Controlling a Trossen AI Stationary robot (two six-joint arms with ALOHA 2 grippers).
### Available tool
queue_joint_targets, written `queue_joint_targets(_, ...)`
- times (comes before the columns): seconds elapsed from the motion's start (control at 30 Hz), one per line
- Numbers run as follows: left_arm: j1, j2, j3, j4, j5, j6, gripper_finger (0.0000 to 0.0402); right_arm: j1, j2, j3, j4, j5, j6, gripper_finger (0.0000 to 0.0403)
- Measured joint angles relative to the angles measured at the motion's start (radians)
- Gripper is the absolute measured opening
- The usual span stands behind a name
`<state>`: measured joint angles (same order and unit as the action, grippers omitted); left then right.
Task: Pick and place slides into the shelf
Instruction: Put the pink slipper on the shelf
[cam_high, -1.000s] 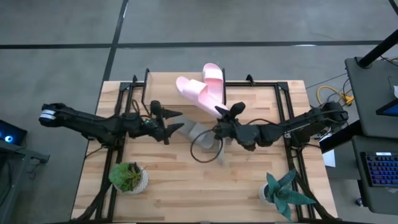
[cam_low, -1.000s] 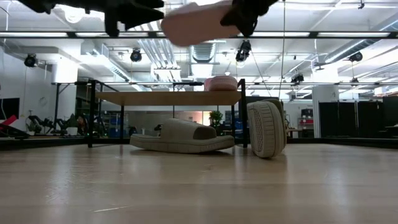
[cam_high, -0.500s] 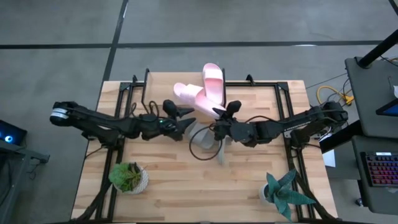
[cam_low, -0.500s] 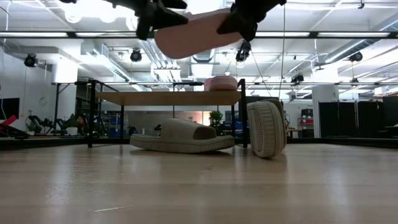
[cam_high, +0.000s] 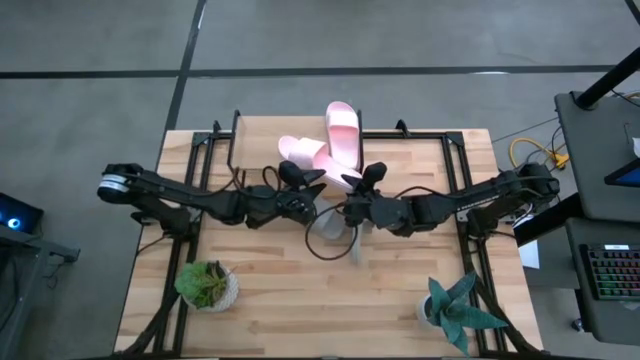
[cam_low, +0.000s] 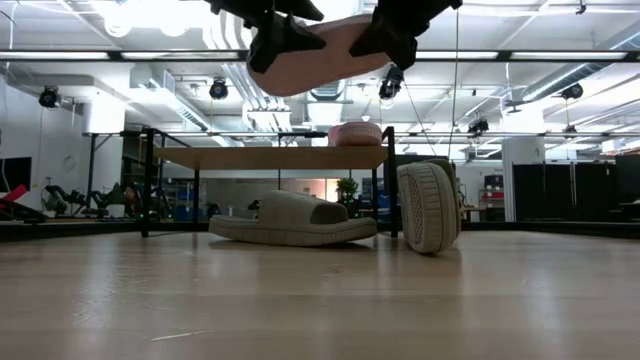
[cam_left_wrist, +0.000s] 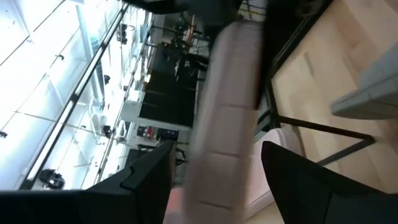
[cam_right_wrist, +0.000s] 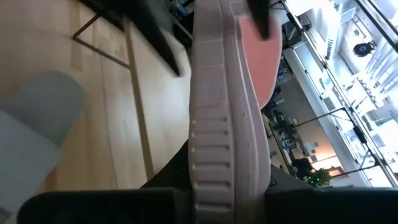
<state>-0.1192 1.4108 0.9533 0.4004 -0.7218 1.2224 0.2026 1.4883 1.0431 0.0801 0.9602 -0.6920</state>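
The pink slide is held by its end in my right gripper, across the shelf, so my left gripper needs to turn it before my right gripper takes the slide's side (cam_high: 324, 164).
A light pink slide (cam_high: 308, 155) hangs in the air above the shelf (cam_low: 270, 157), between my two grippers. My right gripper (cam_high: 352, 186) is shut on its right end. My left gripper (cam_high: 303, 187) is open, with its fingers on either side of the slide's left end (cam_left_wrist: 224, 130). The second pink slide (cam_high: 342, 132) lies sole down on the shelf's plank top. One grey slide (cam_low: 292, 219) lies flat on the table by the shelf. The other grey slide (cam_low: 428, 207) stands on its side edge. My left gripper has a finger on each side of the pink slide's left end (cam_left_wrist: 221, 174); whether they touch it I cannot tell. My right gripper pinches the pink slide's right end (cam_right_wrist: 224, 168) between its two fingers, coming level from the table's right. The slide is lifted clear, sole down, with its free end (cam_low: 270, 70) slanting down toward the left.
Two potted plants stand near the table's near edge, one on the left (cam_high: 207, 285) and one on the right (cam_high: 460, 310). Black frame rails (cam_high: 190, 200) run along the table's left and right sides. Bare wood (cam_high: 320, 310) lies between the plants.
My left gripper has moved toward the table's right, up to the held pink slide, and its open fingers now stand around the slide's left end. The slide's left end has dipped a little while my right gripper kept its hold.
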Motion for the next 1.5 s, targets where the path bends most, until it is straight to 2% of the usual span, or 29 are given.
queue_joint_targets(0.13, 0.000, 0.014, 0.023, -0.001, -0.040, 0.042, 0.0224, -0.001, 0.000, 0.000, -0.008, -0.024, -0.006, 0.0049)
queue_joint_targets(0.4, 0.003, 0.043, 0.020, -0.001, -0.053, 0.048, 0.0212, 0.000, 0.000, -0.001, -0.010, -0.048, -0.032, 0.0049)
queue_joint_targets(0.53, 0.010, 0.047, 0.020, -0.001, -0.059, 0.051, 0.0172, 0.002, 0.000, -0.001, -0.001, -0.050, -0.042, 0.0049)
queue_joint_targets(0.77, 0.010, 0.045, 0.018, -0.009, -0.062, 0.056, 0.0065, 0.002, 0.000, -0.001, 0.011, -0.041, -0.076, 0.0049)
queue_joint_targets(0.87, 0.010, 0.044, 0.018, -0.008, -0.064, 0.059, 0.0064, 0.002, 0.000, -0.001, 0.020, -0.041, -0.075, 0.0049)
queue_joint_targets(0.93, 0.010, 0.042, 0.017, -0.003, -0.064, 0.059, 0.0063, 0.002, 0.000, -0.001, 0.026, -0.040, -0.074, 0.0065)
queue_joint_targets(1.1, 0.012, -0.006, -0.013, -0.004, -0.061, 0.075, 0.0063, 0.021, -0.005, -0.001, 0.036, -0.044, -0.065, 0.0156)
queue_joint_targets(1.2, 0.013, -0.065, -0.036, -0.026, -0.057, 0.075, 0.0063, 0.044, -0.010, 0.000, 0.037, -0.042, -0.066, 0.0195)
queue_joint_targets(1.33, 0.013, -0.160, -0.076, -0.121, -0.005, 0.044, 0.0063, 0.096, -0.022, 0.000, 0.025, 0.017, -0.093, 0.0219)
queue_joint_targets(1.5, 0.014, -0.264, -0.126, -0.250, 0.031, 0.001, 0.0062, 0.184, -0.057, -0.002, -0.023, 0.075, -0.108, 0.0223)
